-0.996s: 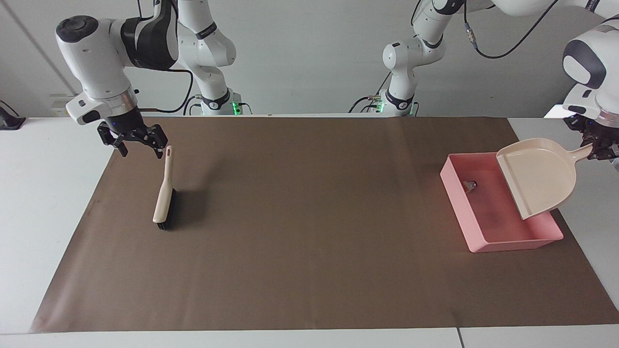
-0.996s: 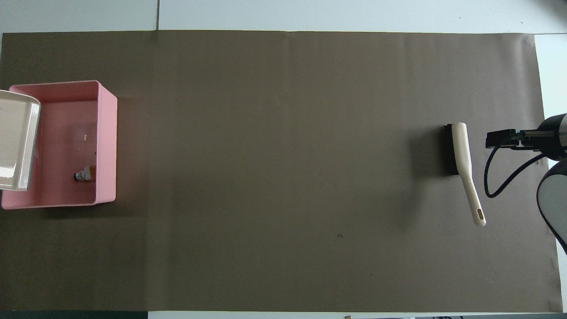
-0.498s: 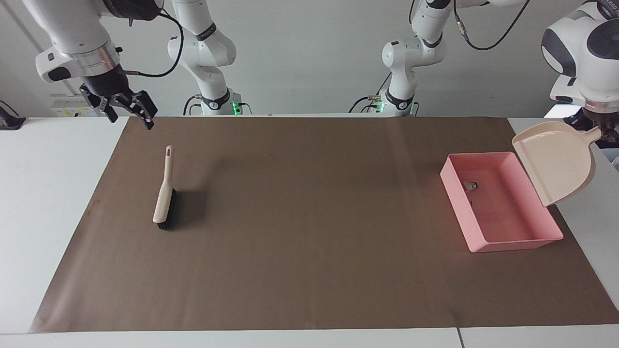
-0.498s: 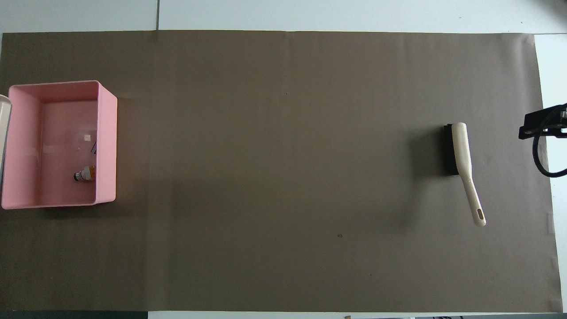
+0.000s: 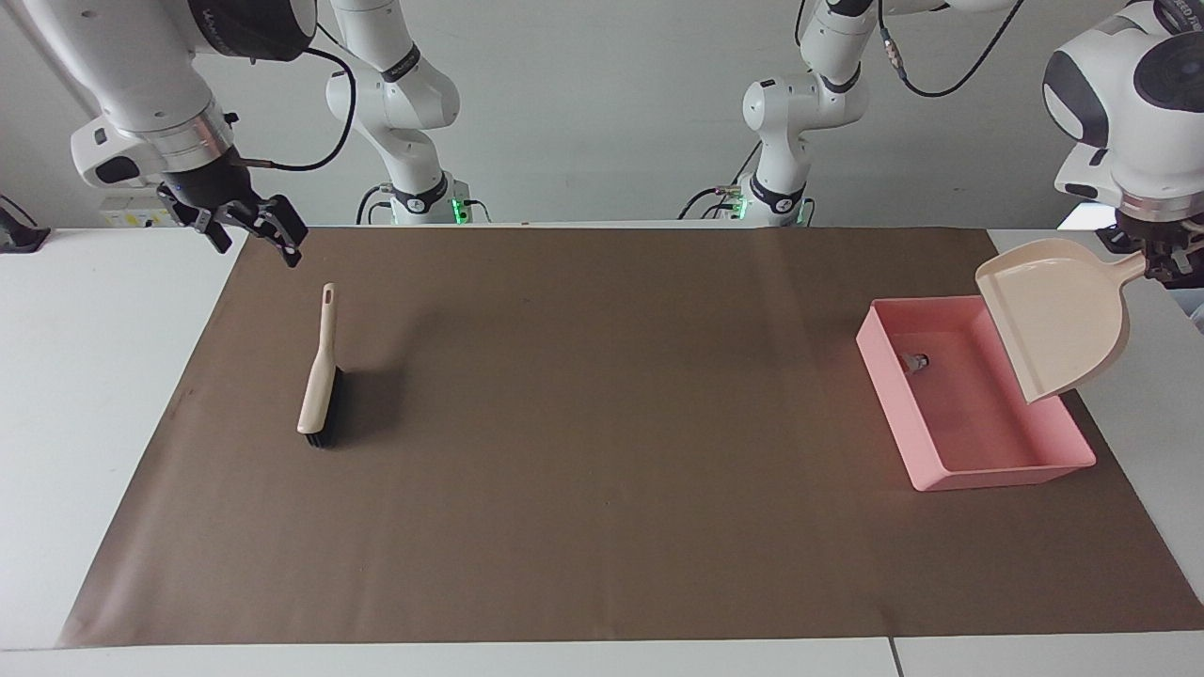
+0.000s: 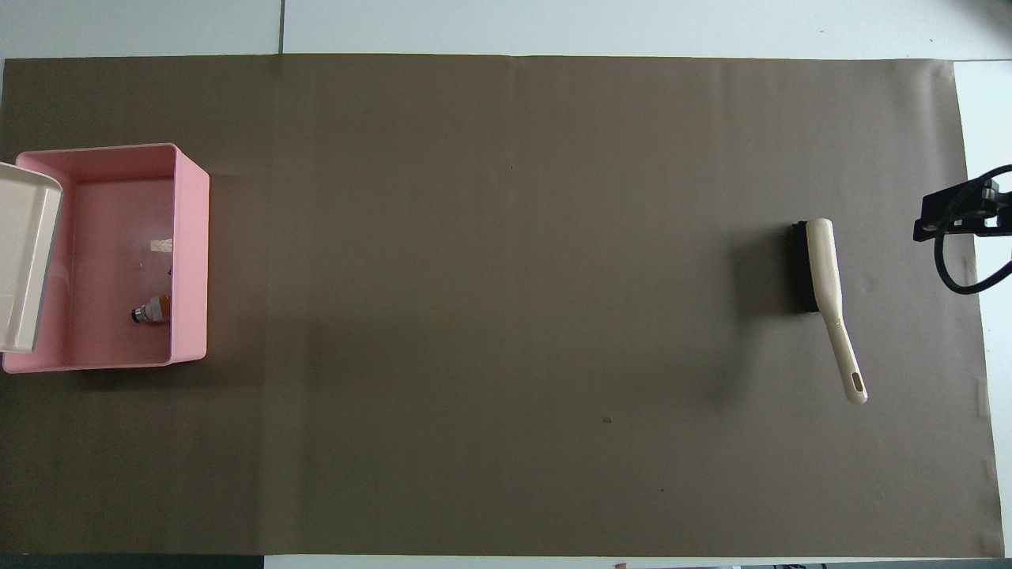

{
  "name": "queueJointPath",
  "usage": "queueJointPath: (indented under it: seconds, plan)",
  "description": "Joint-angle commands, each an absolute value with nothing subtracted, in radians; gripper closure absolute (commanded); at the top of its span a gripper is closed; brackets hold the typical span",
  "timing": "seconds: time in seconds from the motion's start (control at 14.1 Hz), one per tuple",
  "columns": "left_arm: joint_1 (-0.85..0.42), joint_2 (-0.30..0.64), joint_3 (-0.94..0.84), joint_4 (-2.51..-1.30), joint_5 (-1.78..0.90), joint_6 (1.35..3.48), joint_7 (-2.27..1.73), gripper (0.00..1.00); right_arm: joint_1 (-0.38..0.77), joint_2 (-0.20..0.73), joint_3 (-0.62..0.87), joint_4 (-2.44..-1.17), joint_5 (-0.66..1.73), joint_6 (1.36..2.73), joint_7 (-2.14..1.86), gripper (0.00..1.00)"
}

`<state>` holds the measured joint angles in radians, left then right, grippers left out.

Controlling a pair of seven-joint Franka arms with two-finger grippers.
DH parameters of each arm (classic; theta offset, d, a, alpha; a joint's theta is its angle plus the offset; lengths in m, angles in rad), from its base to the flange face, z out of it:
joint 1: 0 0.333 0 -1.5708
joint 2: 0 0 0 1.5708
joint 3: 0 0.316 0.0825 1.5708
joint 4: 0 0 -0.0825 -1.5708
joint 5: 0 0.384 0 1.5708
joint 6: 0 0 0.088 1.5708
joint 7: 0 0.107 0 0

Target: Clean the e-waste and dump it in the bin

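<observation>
The robot's left gripper should set the beige dustpan down on the mat (image 6: 394, 311) between the pink bin and the brush, closer to the bin.
The e-waste (image 5: 912, 361) lies as a few small bits inside the pink bin (image 5: 1002, 475) at the left arm's end of the mat; from overhead the e-waste (image 6: 150, 310) sits by the bin's wall (image 6: 190, 253). My left gripper (image 5: 1166, 265) is shut on the handle of the beige dustpan (image 5: 1058, 315). The pan hangs tilted, mouth down, over the bin's edge, and shows in the overhead view as the dustpan (image 6: 24, 257). My right gripper (image 5: 259, 249) hangs open and empty in the air over the mat's edge, above the brush's handle end.
A beige brush with black bristles (image 5: 320, 371) lies on the brown mat (image 5: 602, 470) at the right arm's end, its handle pointing toward the robots; overhead it is the brush (image 6: 822, 276). White table shows around the mat.
The right gripper rose from beside the brush handle and now hangs high above it. The left gripper lifted the dustpan, swung it off the bin, then brought it back over the bin's edge.
</observation>
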<state>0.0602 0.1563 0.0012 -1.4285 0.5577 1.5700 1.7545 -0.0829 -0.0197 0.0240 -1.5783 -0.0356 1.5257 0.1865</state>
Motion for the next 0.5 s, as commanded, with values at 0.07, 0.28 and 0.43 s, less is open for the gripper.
queueJointPath:
  seconds: [0.07,0.28,0.43]
  plan:
    - [0.080,0.123,0.017,-1.422,0.289,1.542,1.801,1.00,-0.087,-0.034,0.026,-1.591,-0.015,1.519,0.187,0.00]
    - [0.066,0.075,0.014,-1.497,0.138,1.523,1.802,1.00,-0.087,-0.034,0.026,-1.591,-0.017,1.525,0.180,0.00]
    - [-0.010,0.040,0.006,-1.607,0.104,1.574,1.795,1.00,-0.087,-0.032,0.026,-1.591,-0.017,1.528,0.143,0.00]
